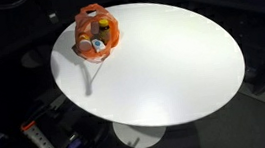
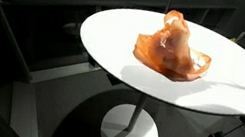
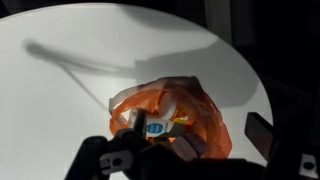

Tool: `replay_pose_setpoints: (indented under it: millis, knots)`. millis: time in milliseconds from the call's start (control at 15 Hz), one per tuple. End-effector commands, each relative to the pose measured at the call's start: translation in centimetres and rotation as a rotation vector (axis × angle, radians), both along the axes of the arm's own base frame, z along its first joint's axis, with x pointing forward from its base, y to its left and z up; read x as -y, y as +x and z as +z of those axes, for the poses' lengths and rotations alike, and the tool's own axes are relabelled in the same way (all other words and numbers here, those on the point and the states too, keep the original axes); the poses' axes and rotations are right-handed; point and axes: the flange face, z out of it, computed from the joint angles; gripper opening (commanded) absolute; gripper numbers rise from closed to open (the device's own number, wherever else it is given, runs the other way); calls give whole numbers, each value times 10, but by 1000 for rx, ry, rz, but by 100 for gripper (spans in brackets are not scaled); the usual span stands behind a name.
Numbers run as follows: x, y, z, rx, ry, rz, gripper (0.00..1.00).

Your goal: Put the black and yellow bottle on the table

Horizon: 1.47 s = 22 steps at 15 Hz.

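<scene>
My gripper should close on the bottle's yellow cap (image 1: 104,23), taking the black and yellow bottle by its top inside the orange plastic bag.
The orange plastic bag (image 1: 97,33) lies on the round white table (image 1: 172,69) near its edge, and shows in both exterior views (image 2: 172,49). In the wrist view the bag (image 3: 205,115) is open towards me. Inside it lies a white-and-blue labelled container (image 3: 155,128) with a strip of yellow (image 3: 180,119) beside it that looks like the black and yellow bottle, mostly hidden. In an exterior view the bottle shows as a small yellow and dark shape (image 1: 103,29) inside the bag. My gripper (image 3: 175,150) is open above the bag, its dark fingers spread to both sides. It does not show in either exterior view.
The table (image 2: 230,93) stands on a white pedestal (image 2: 129,136) in a dark room. Orange-and-blue clamps (image 1: 42,145) sit below the table edge. A thin shadow (image 3: 70,65) crosses the tabletop beside the bag.
</scene>
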Motion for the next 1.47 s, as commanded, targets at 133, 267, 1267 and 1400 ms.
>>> replay_pose_setpoints:
  millis: [133,267,1267,1400]
  knots:
    - [0,0,1,-1,0,0,100]
    - [0,0,1,-1,0,0,100]
    - [16,82,-51,87,-149,-19,100]
    - [17,97,-60,104,-173,-12,100]
